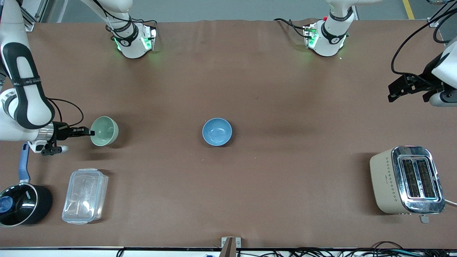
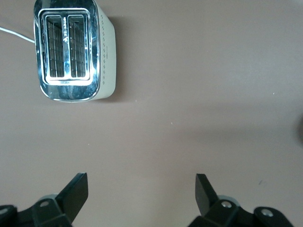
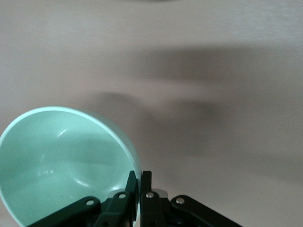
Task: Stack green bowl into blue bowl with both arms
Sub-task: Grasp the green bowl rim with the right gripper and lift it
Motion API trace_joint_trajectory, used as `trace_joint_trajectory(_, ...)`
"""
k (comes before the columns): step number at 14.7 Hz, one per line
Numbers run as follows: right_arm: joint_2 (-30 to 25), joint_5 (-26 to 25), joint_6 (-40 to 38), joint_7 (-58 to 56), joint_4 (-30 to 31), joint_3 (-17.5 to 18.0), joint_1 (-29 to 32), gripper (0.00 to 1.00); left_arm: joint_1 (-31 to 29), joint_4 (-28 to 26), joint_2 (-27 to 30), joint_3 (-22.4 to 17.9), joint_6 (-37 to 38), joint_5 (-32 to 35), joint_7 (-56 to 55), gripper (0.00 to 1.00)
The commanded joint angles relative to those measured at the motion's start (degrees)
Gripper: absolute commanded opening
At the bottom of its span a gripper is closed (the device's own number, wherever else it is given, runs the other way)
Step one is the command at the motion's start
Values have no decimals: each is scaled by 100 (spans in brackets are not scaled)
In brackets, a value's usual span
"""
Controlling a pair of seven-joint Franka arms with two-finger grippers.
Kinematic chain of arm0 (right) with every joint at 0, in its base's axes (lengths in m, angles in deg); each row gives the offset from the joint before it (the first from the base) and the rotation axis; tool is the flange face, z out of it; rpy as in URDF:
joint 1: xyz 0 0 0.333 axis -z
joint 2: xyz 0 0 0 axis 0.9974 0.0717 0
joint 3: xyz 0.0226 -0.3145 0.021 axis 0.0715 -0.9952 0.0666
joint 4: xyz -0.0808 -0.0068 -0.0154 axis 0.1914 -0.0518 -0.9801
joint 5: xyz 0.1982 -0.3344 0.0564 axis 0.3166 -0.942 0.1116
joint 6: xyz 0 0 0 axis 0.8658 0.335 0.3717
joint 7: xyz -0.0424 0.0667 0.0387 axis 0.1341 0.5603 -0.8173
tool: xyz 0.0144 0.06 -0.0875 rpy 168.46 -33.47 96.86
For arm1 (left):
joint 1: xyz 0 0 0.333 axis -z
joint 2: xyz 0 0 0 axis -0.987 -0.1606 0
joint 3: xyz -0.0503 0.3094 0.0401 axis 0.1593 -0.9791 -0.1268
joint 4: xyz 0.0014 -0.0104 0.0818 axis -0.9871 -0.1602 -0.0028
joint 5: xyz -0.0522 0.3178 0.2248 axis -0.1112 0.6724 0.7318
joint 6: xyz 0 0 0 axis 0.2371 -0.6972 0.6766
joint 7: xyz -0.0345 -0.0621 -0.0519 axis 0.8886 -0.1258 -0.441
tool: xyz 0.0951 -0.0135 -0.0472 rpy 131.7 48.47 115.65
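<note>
Next, my right gripper lets go of the green bowl inside the blue bowl [image 1: 216,131] at the middle of the brown table.
The green bowl [image 1: 104,131] is tilted and held by its rim near the right arm's end of the table. My right gripper [image 1: 91,133] is shut on that rim; in the right wrist view the fingers [image 3: 139,182] pinch the bowl's wall [image 3: 61,156]. The blue bowl [image 1: 217,131] stands upright on the brown table [image 1: 250,89] at its middle, apart from both grippers. My left gripper [image 1: 394,93] is open and empty, raised over the left arm's end of the table; its fingers [image 2: 78,191] stand wide apart over bare table.
A cream toaster [image 1: 407,180] stands near the left arm's end, close to the front camera, and shows in the left wrist view [image 2: 71,49]. A clear plastic box [image 1: 85,195] and a black saucepan with blue handle [image 1: 21,200] lie near the right arm's end.
</note>
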Motion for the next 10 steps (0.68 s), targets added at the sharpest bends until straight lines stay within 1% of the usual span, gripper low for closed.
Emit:
trace_joint_trajectory(1,-644,105,-394,757,206,-2,-380,3,286,-411,387,-326,37,-123,160,100)
trace_joint_trajectory(2,-776,157,-492,1012,241,-10,-565,3,383,-482,458,-441,37,-219,160,100)
trace_joint_trajectory(3,-968,262,-493,1223,346,-11,-775,3,375,-535,493,-451,37,-254,160,100)
trace_joint_trajectory(5,-1277,281,-449,1801,470,-19,-1303,2,375,-518,485,-416,54,-255,151,100)
trace_joint_trajectory(7,-1435,281,-423,2391,496,-19,-1733,2,393,-518,467,-389,37,-255,143,100)
trace_joint_trajectory(10,-1586,281,-116,3849,532,-19,-2673,2,402,-536,467,-249,37,-255,143,100)
